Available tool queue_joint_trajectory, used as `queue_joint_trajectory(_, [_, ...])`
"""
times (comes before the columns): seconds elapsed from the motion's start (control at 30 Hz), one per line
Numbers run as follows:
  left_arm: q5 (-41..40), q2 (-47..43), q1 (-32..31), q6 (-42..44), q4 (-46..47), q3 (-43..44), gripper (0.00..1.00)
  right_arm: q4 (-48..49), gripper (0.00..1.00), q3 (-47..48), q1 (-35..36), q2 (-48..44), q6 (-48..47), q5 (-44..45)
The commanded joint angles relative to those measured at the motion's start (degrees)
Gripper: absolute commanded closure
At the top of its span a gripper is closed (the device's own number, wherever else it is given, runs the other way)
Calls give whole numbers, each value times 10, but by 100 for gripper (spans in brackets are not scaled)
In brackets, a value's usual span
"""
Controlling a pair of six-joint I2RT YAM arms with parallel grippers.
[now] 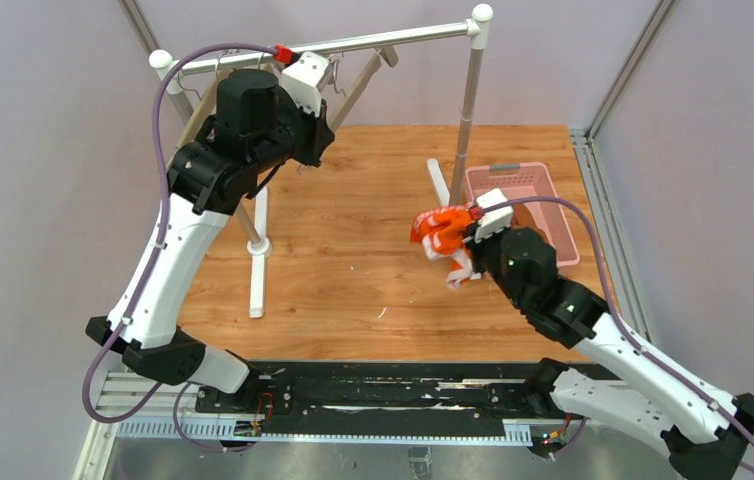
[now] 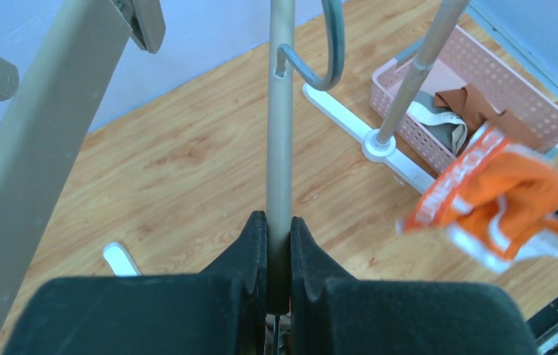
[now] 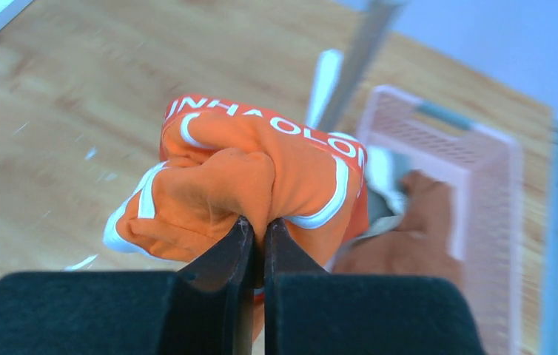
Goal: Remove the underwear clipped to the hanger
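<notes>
Next, my right gripper releases the bright orange briefs that it is holding, so that they rest on the rust-brown briefs in the pink basket (image 1: 519, 218) (image 3: 425, 203).
My right gripper (image 3: 259, 225) is shut on the bright orange briefs with white lettering (image 3: 254, 166). It holds them bunched above the table, just left of the pink basket (image 1: 553, 195), as the top view shows (image 1: 440, 228). The grey briefs (image 2: 439, 126) and the rust-brown briefs (image 2: 487, 103) lie in the basket. My left gripper (image 2: 279, 222) is shut on a thin grey rod (image 2: 280, 111) of the hanger, whose grey hook (image 2: 328, 59) curves beside it. That gripper is high up by the rack's rail (image 1: 305, 80).
A drying rack with a metal rail (image 1: 393, 38), an upright post (image 1: 468, 110) and white feet (image 1: 258, 270) stands on the wooden table. Beige hanger arms with clips (image 2: 46, 126) hang at the left. A metal frame edges the table's right side (image 1: 603, 210).
</notes>
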Motion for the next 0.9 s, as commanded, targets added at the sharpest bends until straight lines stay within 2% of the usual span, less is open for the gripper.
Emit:
queue_joint_trajectory(0.0, [11,-12,3,4,6,15,100,-3,99,38,-65,-29,-57,105])
queue_joint_trajectory(0.27, [8,-8,7,9,3,54,100,70,99,44,-230,-30,-59,60])
queue_joint_trajectory(0.47, [13,-2,7,10,2,69,100,107,99,30,-346,12,-27,-32])
queue_joint_trajectory(0.67, [9,10,10,9,20,80,100,161,99,-7,-430,67,-7,-80])
queue_joint_trajectory(0.87, [4,65,19,11,9,156,100,220,99,-48,-491,121,43,-176])
